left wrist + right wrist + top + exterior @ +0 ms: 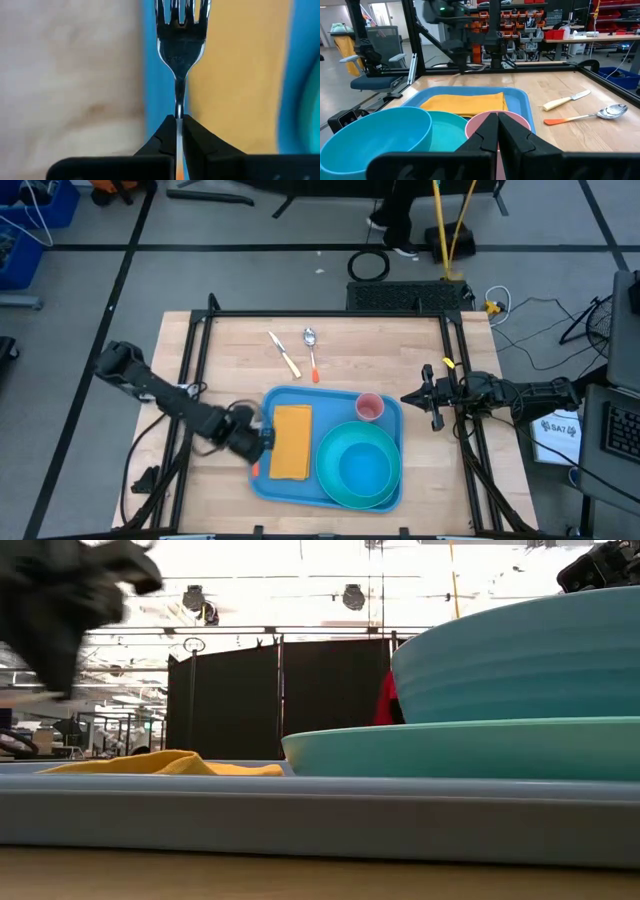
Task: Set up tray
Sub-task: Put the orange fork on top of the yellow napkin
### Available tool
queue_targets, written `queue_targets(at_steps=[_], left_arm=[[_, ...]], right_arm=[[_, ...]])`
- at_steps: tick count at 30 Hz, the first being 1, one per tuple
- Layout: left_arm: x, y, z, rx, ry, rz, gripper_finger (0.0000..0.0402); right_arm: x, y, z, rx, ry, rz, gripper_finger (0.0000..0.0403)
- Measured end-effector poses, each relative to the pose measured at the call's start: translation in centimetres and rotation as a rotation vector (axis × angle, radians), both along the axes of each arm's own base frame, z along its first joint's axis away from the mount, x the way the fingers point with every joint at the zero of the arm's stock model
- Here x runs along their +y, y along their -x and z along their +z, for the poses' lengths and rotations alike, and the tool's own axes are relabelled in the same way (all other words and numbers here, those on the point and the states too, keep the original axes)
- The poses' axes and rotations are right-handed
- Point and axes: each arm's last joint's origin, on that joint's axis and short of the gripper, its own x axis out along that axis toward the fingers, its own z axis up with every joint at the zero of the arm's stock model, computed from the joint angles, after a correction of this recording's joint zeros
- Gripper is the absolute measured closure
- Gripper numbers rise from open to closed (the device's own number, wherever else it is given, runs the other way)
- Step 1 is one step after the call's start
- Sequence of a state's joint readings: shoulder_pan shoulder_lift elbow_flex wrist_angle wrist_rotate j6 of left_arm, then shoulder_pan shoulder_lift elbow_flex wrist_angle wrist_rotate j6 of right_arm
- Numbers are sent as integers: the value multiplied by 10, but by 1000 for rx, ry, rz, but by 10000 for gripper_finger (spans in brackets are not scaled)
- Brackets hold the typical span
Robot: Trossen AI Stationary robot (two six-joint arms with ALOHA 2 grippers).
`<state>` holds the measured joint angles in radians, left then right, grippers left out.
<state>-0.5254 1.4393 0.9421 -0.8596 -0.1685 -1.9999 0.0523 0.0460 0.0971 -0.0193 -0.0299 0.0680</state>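
The robot's left gripper should release the fork on the yellow napkin (282, 446) (215, 72), along the napkin's edge farthest from the turquoise bowl.
The blue tray (385, 420) lies on the wooden table and carries a folded yellow napkin (291, 442), a turquoise bowl on a turquoise plate (360, 465) and a pink cup (369, 408). My left gripper (265, 438) is at the tray's left rim, beside the napkin, shut on a metal fork (180, 45) with an orange handle. In the left wrist view the fork's tines (181, 10) reach over the tray floor between the rim and the napkin (240, 75). My right gripper (432, 398) waits shut at the table's right edge, with the pink cup (512, 122) just ahead of it. My left gripper (179, 120) pinches the fork between its two fingers at the thin metal neck (179, 107), just above the orange handle. The fingers point down at the fork, which lies level between their tips. Whether the fork touches the tray cannot be told.
A knife (285, 355) with a pale handle and a spoon (312, 352) with an orange handle lie on the bare wood beyond the tray's far edge. A black frame runs along the table's sides. A person's legs stand on the floor far behind the table.
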Motion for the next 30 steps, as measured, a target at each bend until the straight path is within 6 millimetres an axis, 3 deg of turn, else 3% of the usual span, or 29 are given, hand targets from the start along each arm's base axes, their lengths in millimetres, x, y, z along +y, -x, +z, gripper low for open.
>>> queue_targets(at_steps=[7,13,22,30], left_arm=[[47,-39,-10,-22,10,-146,390],[70,-49,-24,48,53,-213,390],[70,-69,-44,-8,96,-244,390],[58,-70,-55,31,148,-203,390]], right_arm=[[0,0,1,-7,-1,0,399],[0,0,1,-12,-3,1,399],[0,0,1,-14,-3,0,399],[0,0,1,-13,-3,1,399]])
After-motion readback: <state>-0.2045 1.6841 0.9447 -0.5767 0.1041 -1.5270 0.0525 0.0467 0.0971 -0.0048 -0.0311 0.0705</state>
